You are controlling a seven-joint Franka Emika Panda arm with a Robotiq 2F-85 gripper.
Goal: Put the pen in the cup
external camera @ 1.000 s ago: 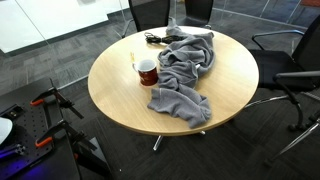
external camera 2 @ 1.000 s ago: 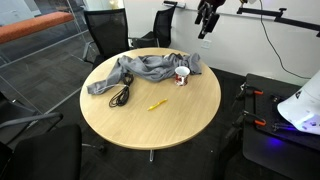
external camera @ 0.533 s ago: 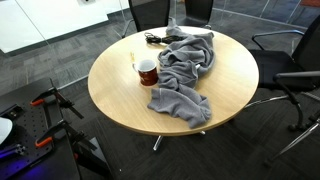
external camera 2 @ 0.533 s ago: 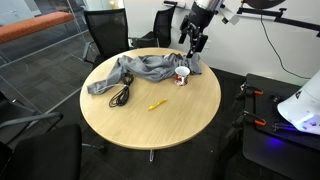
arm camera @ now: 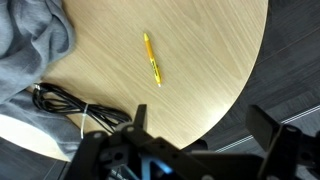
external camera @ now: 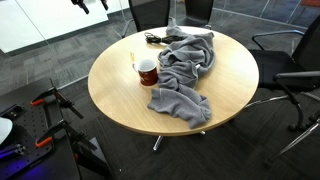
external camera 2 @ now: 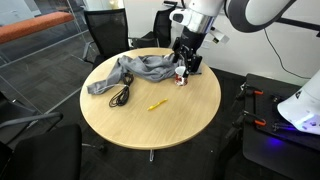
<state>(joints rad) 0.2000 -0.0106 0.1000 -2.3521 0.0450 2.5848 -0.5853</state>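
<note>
The yellow pen has an end (external camera: 132, 54) (arm camera: 157, 78) nearest the black cable. My gripper will go there next and close on it, leaving the pen's yellow tip free.
The yellow pen (external camera 2: 156, 104) lies flat on the bare wood of the round table (external camera 2: 190, 120), also seen in the wrist view (arm camera: 151, 58). The dark red mug (external camera: 146, 70) stands upright beside the grey cloth (external camera: 185, 65); in an exterior view the arm partly hides the mug (external camera 2: 182, 75). My gripper (external camera 2: 187, 62) hangs high near the table's edge, on the side where the pen and cable lie, well apart from the pen. In the wrist view its fingers (arm camera: 205, 125) are wide apart and empty. The mug is out of the wrist view.
A black cable (external camera 2: 120, 95) lies coiled next to the cloth (external camera 2: 140, 68), also in the wrist view (arm camera: 70, 103). Office chairs (external camera 2: 105, 30) stand around the table. Its edge (arm camera: 240, 90) runs well away from the pen.
The arm has moved to high near the table's edge, on the side where the pen and cable lie. The pen, mug and cloth have not moved.
</note>
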